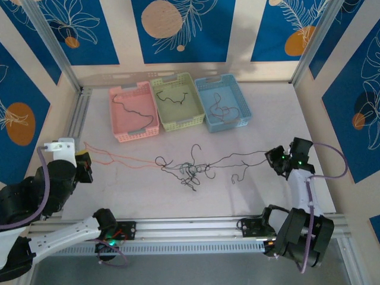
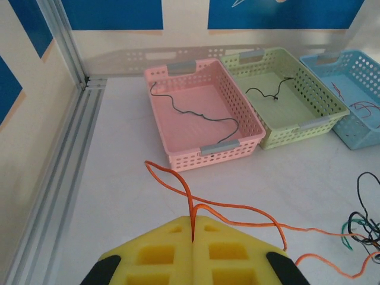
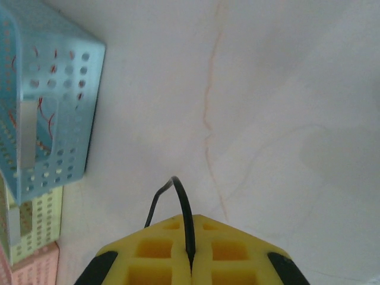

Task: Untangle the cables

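I will open my right gripper and take the black loop [image 1: 160, 161] beside the orange cable, as the black cable is stretched tight and the knot is holding the orange cable.
A knot of black, green and orange cables [image 1: 191, 169] lies mid-table. An orange cable [image 1: 127, 159] stretches left from it to my left gripper [image 1: 85, 160], which is shut on it; in the left wrist view the orange cable [image 2: 196, 205] loops out from between the yellow pads [image 2: 194, 228]. A black cable [image 1: 240, 156] runs right from the knot to my right gripper [image 1: 276, 160], shut on it; the black cable [image 3: 184, 208] arches out of the closed yellow pads [image 3: 191, 264].
At the back stand a pink basket [image 1: 133, 113] and a green basket [image 1: 174, 102], each with a black wire, and a blue basket [image 1: 222, 102] with red wires. An aluminium rail [image 1: 190, 225] runs along the near edge.
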Tool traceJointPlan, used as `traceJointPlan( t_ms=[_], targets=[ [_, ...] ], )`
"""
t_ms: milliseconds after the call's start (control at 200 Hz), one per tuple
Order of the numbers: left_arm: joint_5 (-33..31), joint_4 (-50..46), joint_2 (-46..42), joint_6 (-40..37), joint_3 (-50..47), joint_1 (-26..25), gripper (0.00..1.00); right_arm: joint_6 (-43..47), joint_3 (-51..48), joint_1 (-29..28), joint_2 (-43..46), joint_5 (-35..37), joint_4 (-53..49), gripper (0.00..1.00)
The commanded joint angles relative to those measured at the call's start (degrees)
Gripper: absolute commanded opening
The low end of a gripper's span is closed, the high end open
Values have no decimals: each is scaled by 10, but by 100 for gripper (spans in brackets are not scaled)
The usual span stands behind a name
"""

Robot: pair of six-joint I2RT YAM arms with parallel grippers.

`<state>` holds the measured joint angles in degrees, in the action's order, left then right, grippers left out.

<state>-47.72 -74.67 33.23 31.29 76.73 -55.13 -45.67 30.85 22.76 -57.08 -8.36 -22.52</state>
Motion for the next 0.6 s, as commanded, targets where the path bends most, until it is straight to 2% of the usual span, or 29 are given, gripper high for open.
traceJointPlan(
  t_ms=[0,160,470,590],
  targets=[
    [-29,-23,-14,-8,17,6,0,-3,27,35,20,15,-34,0],
    [-33,-27,-17,-8,24,6,0,1,54,57,-1,20,-46,0],
    [-43,-39,-20,-13,39,6,0,-1,83,154,-53,-9,-45,0],
    [-37,-36,-21,-12,34,6,0,-4,79,146,-65,-37,-23,0]
  ],
)
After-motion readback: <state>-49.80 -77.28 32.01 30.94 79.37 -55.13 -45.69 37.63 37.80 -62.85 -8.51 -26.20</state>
